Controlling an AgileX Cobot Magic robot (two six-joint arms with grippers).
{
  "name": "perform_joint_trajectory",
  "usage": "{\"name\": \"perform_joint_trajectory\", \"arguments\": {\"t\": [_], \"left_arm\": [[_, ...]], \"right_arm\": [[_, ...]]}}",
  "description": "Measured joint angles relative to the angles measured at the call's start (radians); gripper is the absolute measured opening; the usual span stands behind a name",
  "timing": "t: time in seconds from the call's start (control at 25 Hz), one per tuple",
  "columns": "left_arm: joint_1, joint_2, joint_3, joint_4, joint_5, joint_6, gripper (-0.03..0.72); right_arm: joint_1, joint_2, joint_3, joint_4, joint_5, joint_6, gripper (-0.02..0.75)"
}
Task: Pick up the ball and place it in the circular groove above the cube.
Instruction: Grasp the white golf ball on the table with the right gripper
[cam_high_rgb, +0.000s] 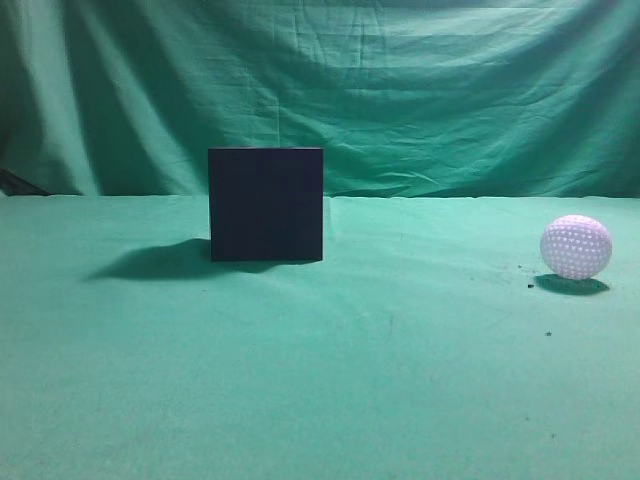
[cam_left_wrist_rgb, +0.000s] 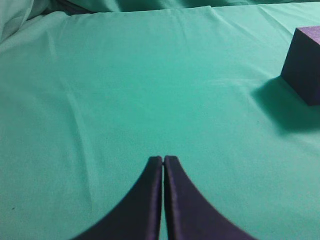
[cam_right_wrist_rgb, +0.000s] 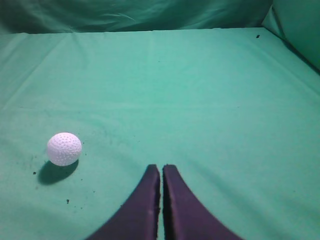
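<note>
My right gripper will close around the middle of the white dimpled ball (cam_high_rgb: 576, 247) (cam_right_wrist_rgb: 64, 149), because the ball has to go onto the black cube's groove.
The black cube (cam_high_rgb: 266, 204) stands on the green cloth left of centre in the exterior view; its top groove does not show. It also shows at the right edge of the left wrist view (cam_left_wrist_rgb: 306, 64). The white dimpled ball (cam_high_rgb: 576, 247) lies on the cloth at the far right, and at the left of the right wrist view (cam_right_wrist_rgb: 64, 148). My left gripper (cam_left_wrist_rgb: 163, 159) is shut and empty, well left of the cube. My right gripper (cam_right_wrist_rgb: 161, 168) is shut and empty, right of the ball and apart from it. Neither gripper shows in the exterior view.
A green cloth (cam_high_rgb: 380, 370) covers the table and hangs as a backdrop (cam_high_rgb: 420, 90) behind it. Small dark specks (cam_high_rgb: 529, 285) lie near the ball.
</note>
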Motion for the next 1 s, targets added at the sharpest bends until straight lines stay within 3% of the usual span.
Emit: {"name": "perform_joint_trajectory", "arguments": {"t": [0.72, 0.76, 1.0], "left_arm": [[0.000, 0.000, 0.000, 0.000, 0.000, 0.000, 0.000], [0.000, 0.000, 0.000, 0.000, 0.000, 0.000, 0.000], [0.000, 0.000, 0.000, 0.000, 0.000, 0.000, 0.000]], "right_arm": [[0.000, 0.000, 0.000, 0.000, -0.011, 0.000, 0.000], [0.000, 0.000, 0.002, 0.017, -0.031, 0.008, 0.048], [0.000, 0.000, 0.004, 0.197, -0.396, 0.066, 0.048]]}}
